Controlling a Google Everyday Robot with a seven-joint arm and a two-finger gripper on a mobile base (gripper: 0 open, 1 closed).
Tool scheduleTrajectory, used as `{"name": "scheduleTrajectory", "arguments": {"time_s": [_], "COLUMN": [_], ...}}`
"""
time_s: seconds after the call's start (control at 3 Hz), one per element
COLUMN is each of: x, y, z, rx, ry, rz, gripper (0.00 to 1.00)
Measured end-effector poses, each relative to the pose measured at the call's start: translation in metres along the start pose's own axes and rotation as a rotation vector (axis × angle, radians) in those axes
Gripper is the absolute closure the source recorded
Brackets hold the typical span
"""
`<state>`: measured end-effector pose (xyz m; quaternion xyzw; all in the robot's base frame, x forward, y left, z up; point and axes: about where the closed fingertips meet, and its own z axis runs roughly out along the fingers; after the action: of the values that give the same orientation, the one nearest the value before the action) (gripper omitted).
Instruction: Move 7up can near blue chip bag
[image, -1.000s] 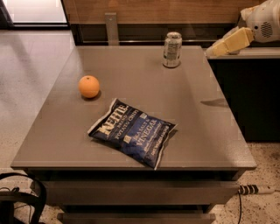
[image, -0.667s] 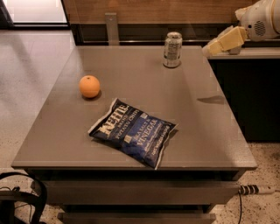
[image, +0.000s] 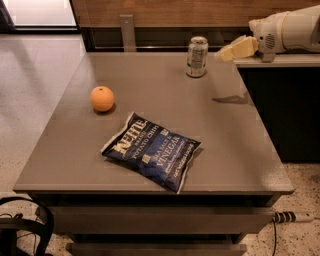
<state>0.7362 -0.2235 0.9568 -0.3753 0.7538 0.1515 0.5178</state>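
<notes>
Next, my gripper needs to go to the middle of the upright 7up can (image: 197, 58) and close there.
The 7up can (image: 197, 56) stands upright near the far edge of the grey table (image: 150, 100), silvery with dark markings. The blue chip bag (image: 151, 150) lies flat near the table's front, white lettering up. My gripper (image: 226, 54) comes in from the upper right on a white arm. Its cream fingers (image: 239, 48) point left, just to the right of the can and a little above the table. It holds nothing.
An orange (image: 102, 98) sits on the table's left side. A dark counter (image: 280, 90) adjoins the table on the right. A black cable (image: 25, 225) lies on the floor at the lower left, a power strip (image: 290, 217) at the lower right.
My gripper has moved left and slightly down, closer to the can. The can, bag and orange have not moved.
</notes>
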Motion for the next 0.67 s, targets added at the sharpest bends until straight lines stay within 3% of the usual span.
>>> {"name": "scheduleTrajectory", "arguments": {"time_s": [0.67], "x": [0.01], "y": [-0.016], "z": [0.057], "rx": [-0.022], "ry": [-0.184], "rz": [0.076], "gripper": [0.0]}}
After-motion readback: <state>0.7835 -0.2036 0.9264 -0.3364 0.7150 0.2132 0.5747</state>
